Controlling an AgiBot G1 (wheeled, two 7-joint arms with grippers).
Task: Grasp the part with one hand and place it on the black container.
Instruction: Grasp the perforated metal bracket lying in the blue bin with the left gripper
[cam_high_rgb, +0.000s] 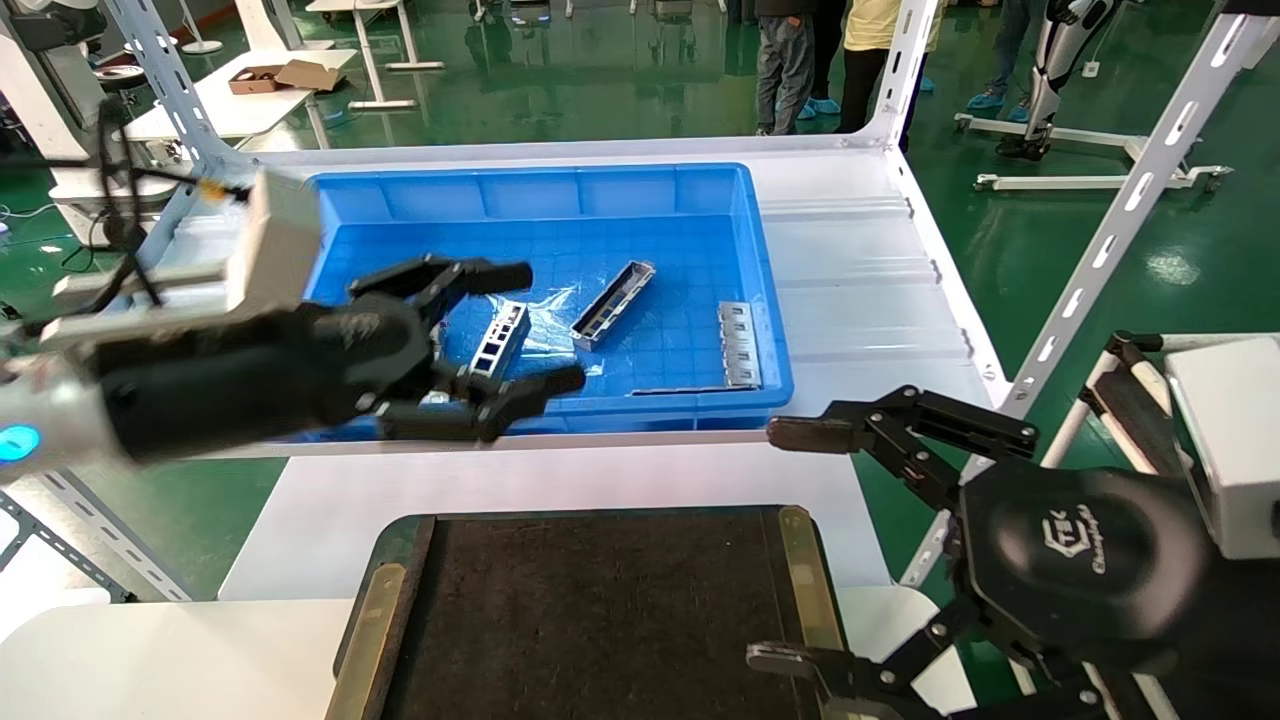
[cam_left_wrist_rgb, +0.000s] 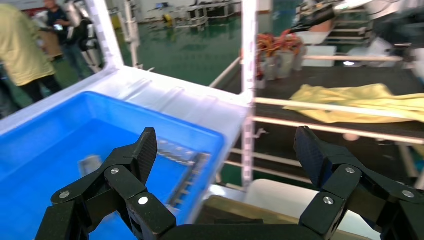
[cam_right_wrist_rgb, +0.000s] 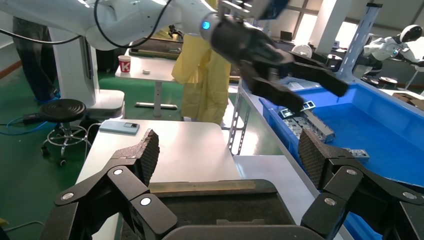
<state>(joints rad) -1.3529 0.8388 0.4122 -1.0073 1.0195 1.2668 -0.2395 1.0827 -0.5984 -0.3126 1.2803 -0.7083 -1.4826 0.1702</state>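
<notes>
Next, the left gripper closes on the middle of the grey channel bar (cam_high_rgb: 612, 307), between the cut-out bar and the silver tabbed plate.
More than three slim grey channel bars lie in the blue bin (cam_high_rgb: 700, 200), among them one with rectangular cut-outs (cam_high_rgb: 500, 338) and two farther right (cam_high_rgb: 612, 303). My left gripper (cam_high_rgb: 545, 328) is open and empty, and hovers over the bin's front left with the cut-out bar between its fingers as seen from the head. The right wrist view shows it (cam_right_wrist_rgb: 320, 92) above the bars (cam_right_wrist_rgb: 312, 121). The black container (cam_high_rgb: 600, 610) lies near me in front of the bin. My right gripper (cam_high_rgb: 782, 546) is open and empty at the container's right edge.
A flat silver tabbed plate (cam_high_rgb: 740, 343) lies at the bin's front right corner. White slotted frame posts (cam_high_rgb: 1120, 220) rise right of the bin. The bin stands on a white shelf (cam_high_rgb: 850, 290). A white table (cam_right_wrist_rgb: 175, 145) lies beyond the container (cam_right_wrist_rgb: 210, 205).
</notes>
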